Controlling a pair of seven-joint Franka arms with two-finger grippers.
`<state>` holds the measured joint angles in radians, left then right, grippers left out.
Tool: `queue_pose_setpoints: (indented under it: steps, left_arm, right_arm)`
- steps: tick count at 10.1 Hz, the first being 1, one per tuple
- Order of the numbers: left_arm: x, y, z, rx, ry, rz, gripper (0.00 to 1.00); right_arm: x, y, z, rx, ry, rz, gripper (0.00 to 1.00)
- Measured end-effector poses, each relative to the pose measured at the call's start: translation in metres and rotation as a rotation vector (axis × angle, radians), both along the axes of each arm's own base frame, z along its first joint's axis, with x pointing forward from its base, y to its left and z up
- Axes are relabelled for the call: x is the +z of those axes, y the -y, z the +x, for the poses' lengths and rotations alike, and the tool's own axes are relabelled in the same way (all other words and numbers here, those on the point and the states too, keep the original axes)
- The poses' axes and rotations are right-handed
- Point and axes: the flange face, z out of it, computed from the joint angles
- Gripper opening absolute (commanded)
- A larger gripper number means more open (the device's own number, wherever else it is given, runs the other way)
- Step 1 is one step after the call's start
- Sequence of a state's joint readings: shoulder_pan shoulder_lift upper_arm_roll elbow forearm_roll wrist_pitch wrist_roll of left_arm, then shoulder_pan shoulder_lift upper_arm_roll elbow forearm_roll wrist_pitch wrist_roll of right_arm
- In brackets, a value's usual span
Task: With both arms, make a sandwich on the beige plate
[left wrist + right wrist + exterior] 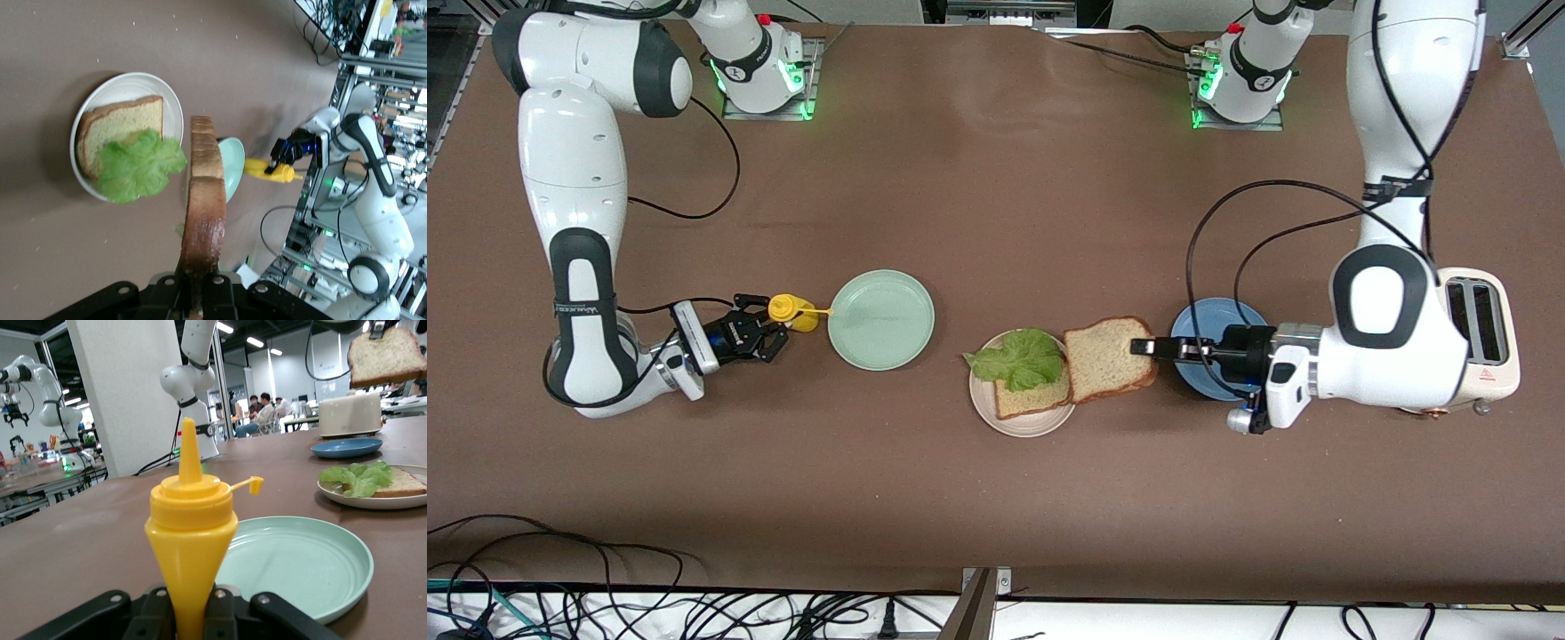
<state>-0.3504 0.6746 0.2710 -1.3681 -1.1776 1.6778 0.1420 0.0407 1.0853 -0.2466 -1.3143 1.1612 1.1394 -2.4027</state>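
Observation:
My left gripper has the second bread slice to put down. It will let go of it on top of the green lettuce leaf (1034, 369) (133, 155) on the beige plate.
The beige plate (1024, 425) holds one bread slice (1032, 398) with a green lettuce leaf (1021, 357) on top. My left gripper (1144, 347) is shut on the crust edge of a second bread slice (1110, 358) and holds it tilted over that plate's edge at the blue-plate end. In the left wrist view the held slice (203, 200) shows edge-on in my left gripper (198, 280), beside the plate (170, 107) and lettuce (137, 167). My right gripper (769, 336) is shut on an upright yellow squeeze bottle (793, 313), also in the right wrist view (190, 520).
A mint-green plate (880, 320) lies beside the bottle, toward the table's middle. A blue plate (1209, 322) lies under my left gripper. A cream toaster (1480, 342) stands at the left arm's end. Cables hang along the table's front edge.

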Motion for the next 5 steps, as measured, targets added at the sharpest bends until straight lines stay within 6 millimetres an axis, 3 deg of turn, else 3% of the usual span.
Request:
queue_pose_setpoints:
  steps: [2, 5]
  left_arm:
    - [-0.023, 0.033, -0.006, 0.027, -0.014, 0.016, 0.0]
    - [-0.051, 0.061, -0.018, 0.033, -0.086, -0.019, 0.0]
  right_arm:
    - [0.001, 0.006, -0.001, -0.006, -0.015, 0.015, 1.0]
    - [0.006, 0.014, -0.001, -0.011, -0.04, 0.017, 1.0]
